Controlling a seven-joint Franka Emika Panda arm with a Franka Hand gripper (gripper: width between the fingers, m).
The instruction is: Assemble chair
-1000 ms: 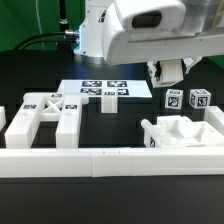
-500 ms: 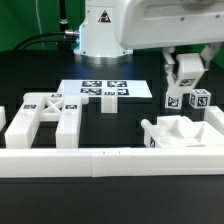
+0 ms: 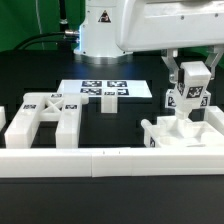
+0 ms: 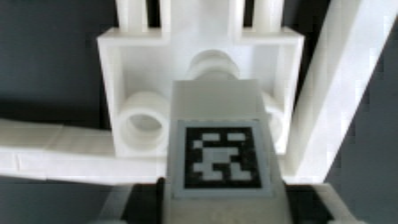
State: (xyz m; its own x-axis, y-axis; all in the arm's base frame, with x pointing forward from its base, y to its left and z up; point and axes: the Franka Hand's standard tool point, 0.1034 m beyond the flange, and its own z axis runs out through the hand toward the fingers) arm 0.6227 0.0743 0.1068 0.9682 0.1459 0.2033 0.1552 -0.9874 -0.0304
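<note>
The chair post, now upright just over that part, is to stand upright in the outer end of the blocky white chair part [image 3: 213, 129] [image 4: 270, 122]. My gripper needs to let go of it there.
My gripper [image 3: 189, 78] is shut on a white chair post [image 3: 189, 108] that carries a black-and-white tag. The post hangs upright just over a blocky white chair part [image 3: 170, 136] at the exterior view's right. In the wrist view the post [image 4: 221, 115] runs out from between the dark fingers [image 4: 150, 203] of my gripper [image 4: 226, 206]. Beneath it lies the chair part [image 4: 151, 55] with a round hole [image 4: 144, 125] beside the post. Another tagged post [image 3: 169, 100] stands just behind. White chair frames [image 3: 45, 118] lie at the exterior view's left.
The marker board [image 3: 105, 90] lies flat at the middle back, with a short white piece [image 3: 108, 104] in front of it. A long low white rail [image 3: 110, 160] runs along the front. The robot's base [image 3: 100, 30] stands behind.
My gripper has moved to the exterior view's right and come down with the post, from above the table's back to just over the blocky part.
</note>
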